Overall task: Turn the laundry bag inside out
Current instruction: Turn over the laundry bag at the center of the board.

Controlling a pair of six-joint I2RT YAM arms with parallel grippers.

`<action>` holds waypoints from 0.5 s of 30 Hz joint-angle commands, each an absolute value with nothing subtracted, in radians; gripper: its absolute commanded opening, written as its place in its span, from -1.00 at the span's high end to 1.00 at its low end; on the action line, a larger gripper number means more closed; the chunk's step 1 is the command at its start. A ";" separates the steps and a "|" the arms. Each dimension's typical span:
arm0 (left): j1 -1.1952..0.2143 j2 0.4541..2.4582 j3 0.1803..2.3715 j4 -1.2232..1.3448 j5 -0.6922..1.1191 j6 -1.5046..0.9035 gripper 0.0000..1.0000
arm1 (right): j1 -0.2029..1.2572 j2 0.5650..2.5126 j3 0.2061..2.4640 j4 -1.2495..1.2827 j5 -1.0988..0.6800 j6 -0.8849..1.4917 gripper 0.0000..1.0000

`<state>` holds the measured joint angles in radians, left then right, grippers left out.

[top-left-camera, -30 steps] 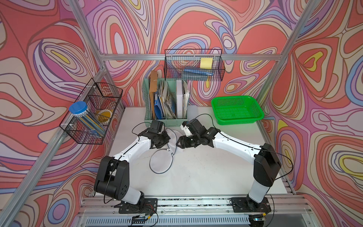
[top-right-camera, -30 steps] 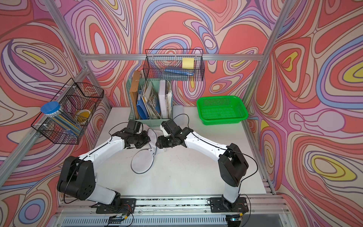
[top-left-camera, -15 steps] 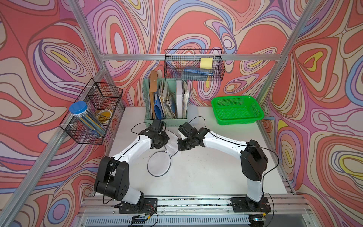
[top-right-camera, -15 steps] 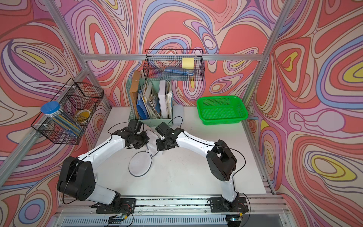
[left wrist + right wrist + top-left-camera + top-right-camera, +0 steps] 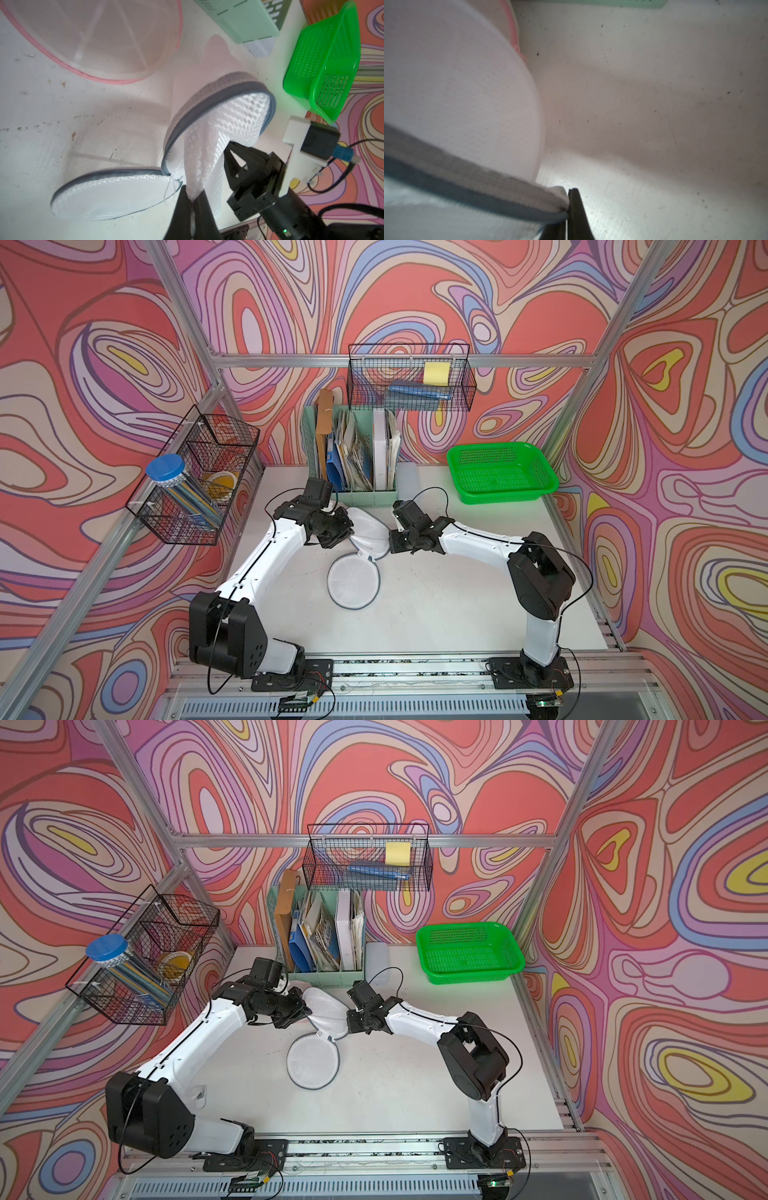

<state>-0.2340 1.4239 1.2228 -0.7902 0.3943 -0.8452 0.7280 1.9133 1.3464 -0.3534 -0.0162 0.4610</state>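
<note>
The laundry bag's grey rim is curled over at the robot's right gripper, so next the left gripper brings the bag's mesh closer for the right gripper to take the rim's far edge [image 5: 239, 86].
The laundry bag is white mesh with a grey zipper rim, in two round halves joined at one point. One half hangs tilted above the table [image 5: 311, 1063]. The other half [image 5: 370, 533] [image 5: 228, 116] is lifted and stretched between my grippers. My left gripper [image 5: 349, 531] [image 5: 192, 199] is shut on a pinch of the white mesh. My right gripper [image 5: 390, 541] [image 5: 568, 199] is shut on the grey rim [image 5: 477, 187] of the lifted half. In the left wrist view the right gripper's black fingers [image 5: 230, 153] press against the mesh.
A pink-rimmed translucent mesh piece [image 5: 93, 41] lies on the table close behind the bag. A mint file organiser [image 5: 353, 464] and a translucent box [image 5: 409, 481] stand at the back, a green basket [image 5: 500, 472] at the back right. Wire baskets [image 5: 195, 481] [image 5: 409, 379] hang on the walls.
My right gripper has closed on the bag's grey rim, and the right arm's elbow has swung inward. The left gripper has kept its hold on the mesh.
</note>
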 commanded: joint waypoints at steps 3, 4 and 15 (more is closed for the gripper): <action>-0.213 1.395 1.249 -0.978 0.530 -0.730 1.00 | 0.656 1.897 1.290 -0.328 0.160 0.386 1.00; -0.213 1.397 1.247 -0.984 0.536 -0.716 1.00 | 0.654 1.889 1.283 -0.315 0.156 0.369 1.00; -0.213 1.483 1.337 -1.008 0.590 -0.544 1.00 | 0.623 1.779 1.229 -0.298 -0.133 0.308 0.50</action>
